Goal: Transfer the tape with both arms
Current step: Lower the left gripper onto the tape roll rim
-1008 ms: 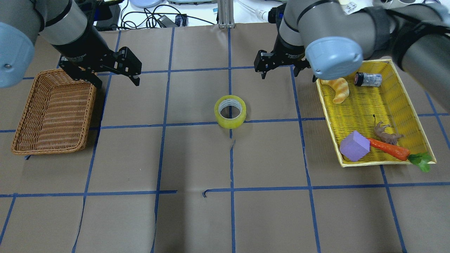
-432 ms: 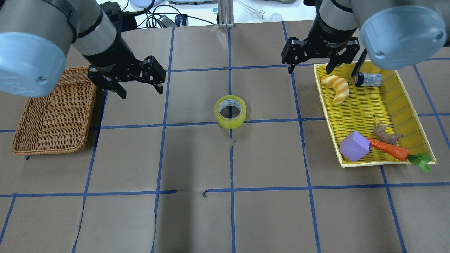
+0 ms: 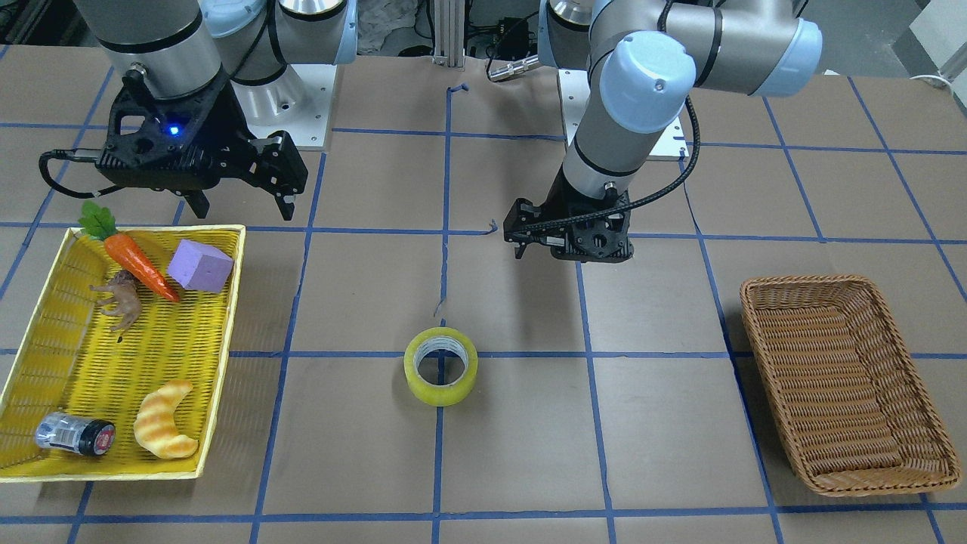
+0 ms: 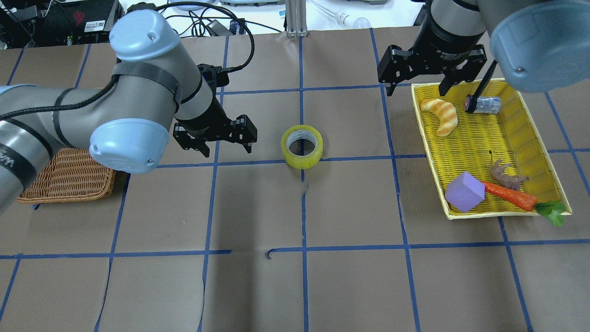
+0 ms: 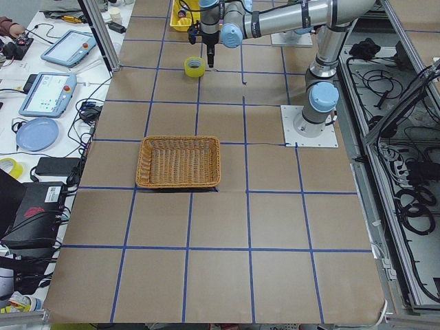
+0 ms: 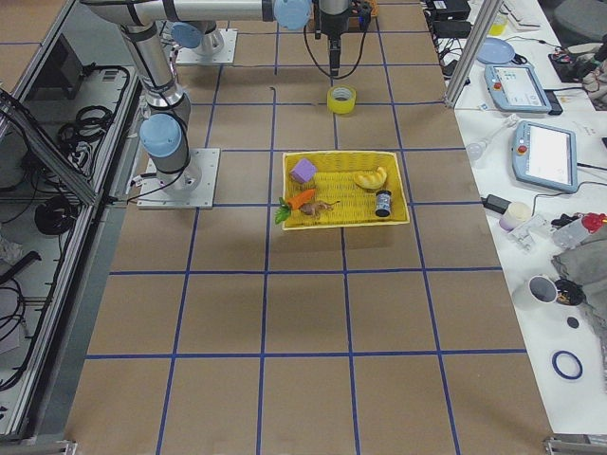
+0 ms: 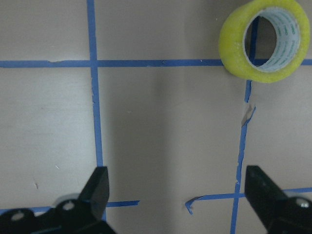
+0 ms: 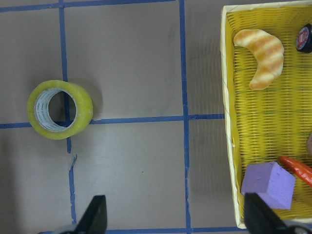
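Next, my left gripper moves to the yellow-green tape roll and grips it on its side [image 3: 469, 361] [image 7: 236, 41] nearest the wicker basket.
The yellow-green tape roll [image 4: 302, 146] lies flat at the table's middle, on a blue grid line; it also shows in the front view [image 3: 440, 366]. My left gripper [image 4: 226, 146] is open and empty, hovering just left of the tape and apart from it. Its wrist view shows the tape [image 7: 265, 39] at the upper right, beyond the spread fingers [image 7: 97, 183]. My right gripper [image 4: 417, 90] is open and empty, above the far left corner of the yellow tray [image 4: 507, 81]. Its wrist view shows the tape [image 8: 60, 109] at the left.
A wicker basket [image 4: 69, 180] sits at the left, partly hidden under my left arm. The yellow tray holds a croissant [image 4: 441, 115], a small jar [image 4: 483, 104], a purple block [image 4: 464, 191], a carrot [image 4: 511, 195] and a toy animal [image 4: 506, 175].
My left arm has swung right from over the basket to beside the tape. My right gripper has moved right, from near the centre line to the tray's far corner. The tape has not moved.
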You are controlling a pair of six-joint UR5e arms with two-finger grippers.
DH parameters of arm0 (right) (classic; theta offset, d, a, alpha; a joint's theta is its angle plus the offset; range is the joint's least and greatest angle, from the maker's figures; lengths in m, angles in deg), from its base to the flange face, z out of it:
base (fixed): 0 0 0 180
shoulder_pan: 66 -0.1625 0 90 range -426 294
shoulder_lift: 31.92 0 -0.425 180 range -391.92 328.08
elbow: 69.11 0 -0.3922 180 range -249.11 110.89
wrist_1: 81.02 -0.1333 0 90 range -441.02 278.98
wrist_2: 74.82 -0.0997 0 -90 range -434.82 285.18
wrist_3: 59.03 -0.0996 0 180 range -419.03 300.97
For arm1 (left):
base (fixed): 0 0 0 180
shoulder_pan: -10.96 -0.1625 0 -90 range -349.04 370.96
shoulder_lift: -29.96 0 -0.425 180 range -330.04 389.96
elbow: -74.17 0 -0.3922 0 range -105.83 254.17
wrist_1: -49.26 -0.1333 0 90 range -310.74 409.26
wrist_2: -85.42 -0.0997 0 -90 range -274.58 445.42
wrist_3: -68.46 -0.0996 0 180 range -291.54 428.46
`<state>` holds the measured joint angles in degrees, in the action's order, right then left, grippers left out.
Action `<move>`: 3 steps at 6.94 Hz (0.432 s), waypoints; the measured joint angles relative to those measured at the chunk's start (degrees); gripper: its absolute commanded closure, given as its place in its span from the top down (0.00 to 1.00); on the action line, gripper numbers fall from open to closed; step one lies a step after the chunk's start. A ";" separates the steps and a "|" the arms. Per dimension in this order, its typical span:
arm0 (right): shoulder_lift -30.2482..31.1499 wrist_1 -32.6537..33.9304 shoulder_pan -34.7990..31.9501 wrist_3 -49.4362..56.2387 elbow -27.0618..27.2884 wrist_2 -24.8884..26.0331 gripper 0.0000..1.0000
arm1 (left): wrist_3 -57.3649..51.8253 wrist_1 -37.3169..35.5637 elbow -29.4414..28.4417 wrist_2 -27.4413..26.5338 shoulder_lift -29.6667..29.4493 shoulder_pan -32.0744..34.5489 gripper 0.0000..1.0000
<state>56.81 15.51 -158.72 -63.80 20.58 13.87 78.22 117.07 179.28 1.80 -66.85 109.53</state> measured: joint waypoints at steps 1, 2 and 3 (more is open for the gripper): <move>0.03 -0.04 0.00 -0.03 -0.21 0.11 1.00 | 1.46 -2.85 0.54 0.01 -1.93 1.20 1.00; 0.02 -0.08 0.00 -0.12 -0.45 0.13 1.00 | 2.73 -5.64 0.73 0.32 -3.93 1.85 1.00; -0.01 -0.13 0.00 -0.19 -0.58 0.10 1.00 | 4.13 -8.43 0.77 1.27 -6.03 2.31 1.00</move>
<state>56.79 15.38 -158.72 -63.99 19.99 13.97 82.36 108.64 180.05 3.07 -72.87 111.84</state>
